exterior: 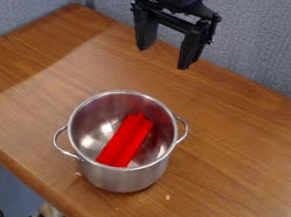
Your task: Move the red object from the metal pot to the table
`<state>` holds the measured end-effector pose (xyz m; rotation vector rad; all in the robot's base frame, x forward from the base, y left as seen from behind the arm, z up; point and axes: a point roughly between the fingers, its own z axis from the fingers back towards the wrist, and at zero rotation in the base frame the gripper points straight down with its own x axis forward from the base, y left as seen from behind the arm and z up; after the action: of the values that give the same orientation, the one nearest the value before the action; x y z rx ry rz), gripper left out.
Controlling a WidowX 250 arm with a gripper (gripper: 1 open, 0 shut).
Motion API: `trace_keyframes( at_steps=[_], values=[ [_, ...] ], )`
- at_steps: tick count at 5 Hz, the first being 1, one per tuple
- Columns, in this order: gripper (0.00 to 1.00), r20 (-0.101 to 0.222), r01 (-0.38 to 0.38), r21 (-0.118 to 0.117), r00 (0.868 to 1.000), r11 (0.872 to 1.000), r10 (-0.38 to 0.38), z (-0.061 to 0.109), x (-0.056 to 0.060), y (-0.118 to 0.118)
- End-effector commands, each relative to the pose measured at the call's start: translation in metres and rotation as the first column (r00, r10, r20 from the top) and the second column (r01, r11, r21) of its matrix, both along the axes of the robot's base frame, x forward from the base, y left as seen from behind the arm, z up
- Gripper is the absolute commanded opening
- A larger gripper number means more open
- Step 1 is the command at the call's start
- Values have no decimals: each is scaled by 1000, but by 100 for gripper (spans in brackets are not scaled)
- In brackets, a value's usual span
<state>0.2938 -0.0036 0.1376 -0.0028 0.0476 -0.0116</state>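
The robot's gripper will next reach down into the metal pot and close on the red object's far end (135,127), away from the front edge of the table.
A shiny metal pot (117,139) with two small loop handles stands on the brown wooden table (60,59), near its front edge. Inside the pot lies the red object (128,143), a long bright red block resting slantwise on the pot's floor. My gripper (167,50) hangs above the table well behind the pot, fingers pointing down. The jaws stand wide apart with nothing between them, and the gripper touches neither the pot nor the block.
A grey-blue wall (266,36) rises behind the table. The table's rounded front edge (19,170) runs diagonally just left of and below the pot. Bare wood lies to the left and right of the pot.
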Motion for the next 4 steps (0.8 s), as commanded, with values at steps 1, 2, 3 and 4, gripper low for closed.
trace_keyframes(
  at_steps=[1,2,3,4],
  values=[
    [100,-20,-2,-1,1000,1000,2,-7,-3,-1],
    [100,-33,20,6,999,1000,-19,-17,-28,-5],
    [100,1,39,15,999,999,-39,-23,-46,-7],
    [100,34,66,0,997,998,-66,-28,-61,-5]
  ],
)
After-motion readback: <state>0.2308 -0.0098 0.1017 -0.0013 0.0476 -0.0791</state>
